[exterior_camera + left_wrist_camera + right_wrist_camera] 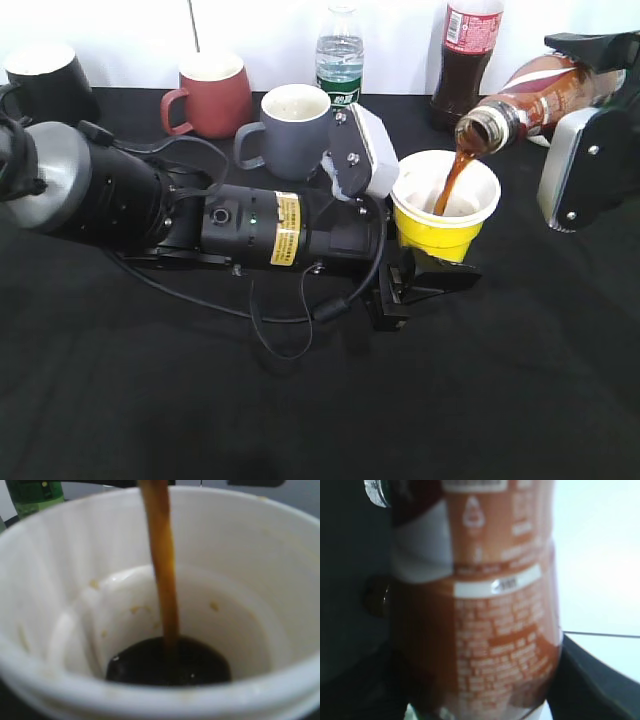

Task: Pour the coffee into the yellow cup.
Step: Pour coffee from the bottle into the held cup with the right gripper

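Next, my left gripper sets the yellow cup just in front of the black mug and red mug (131,181).
The yellow cup (440,232) is held up right of centre above the black table, and my left gripper (432,270) is shut around its base. My right gripper (592,80) is shut on the coffee bottle (535,100) and holds it tilted, mouth down-left, over the cup. A brown stream (452,180) runs from the mouth into the cup. The left wrist view looks into the cup's white inside (60,580), where the stream (162,570) lands in a dark pool (167,662); the jaws are hidden there. The bottle's orange label (495,620) fills the right wrist view.
Along the back edge stand a black mug (45,80), a red mug (215,95), a grey mug (290,118), a green-labelled clear bottle (340,60) and a red-labelled cola bottle (465,60). The left arm (200,215) lies across the table's left half.
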You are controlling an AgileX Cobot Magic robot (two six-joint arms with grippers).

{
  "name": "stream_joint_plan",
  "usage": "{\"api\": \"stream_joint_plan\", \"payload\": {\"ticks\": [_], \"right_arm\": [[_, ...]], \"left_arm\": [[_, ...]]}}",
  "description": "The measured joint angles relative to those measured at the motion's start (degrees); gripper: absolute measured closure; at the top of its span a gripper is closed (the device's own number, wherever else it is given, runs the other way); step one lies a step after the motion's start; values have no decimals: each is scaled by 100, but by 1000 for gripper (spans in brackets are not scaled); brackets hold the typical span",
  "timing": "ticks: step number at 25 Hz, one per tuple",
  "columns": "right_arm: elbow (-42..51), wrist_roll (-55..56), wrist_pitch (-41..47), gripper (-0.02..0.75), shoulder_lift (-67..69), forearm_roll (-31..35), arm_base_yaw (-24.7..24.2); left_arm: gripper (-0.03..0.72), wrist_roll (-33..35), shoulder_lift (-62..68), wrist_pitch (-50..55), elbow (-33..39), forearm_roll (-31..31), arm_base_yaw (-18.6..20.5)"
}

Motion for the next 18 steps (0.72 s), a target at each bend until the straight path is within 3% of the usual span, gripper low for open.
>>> {"api": "stream_joint_plan", "payload": {"ticks": [18], "right_arm": [[0,-450,-17,195,0,5,0]], "left_arm": [[239,-172,0,68,0,302,0]]}}
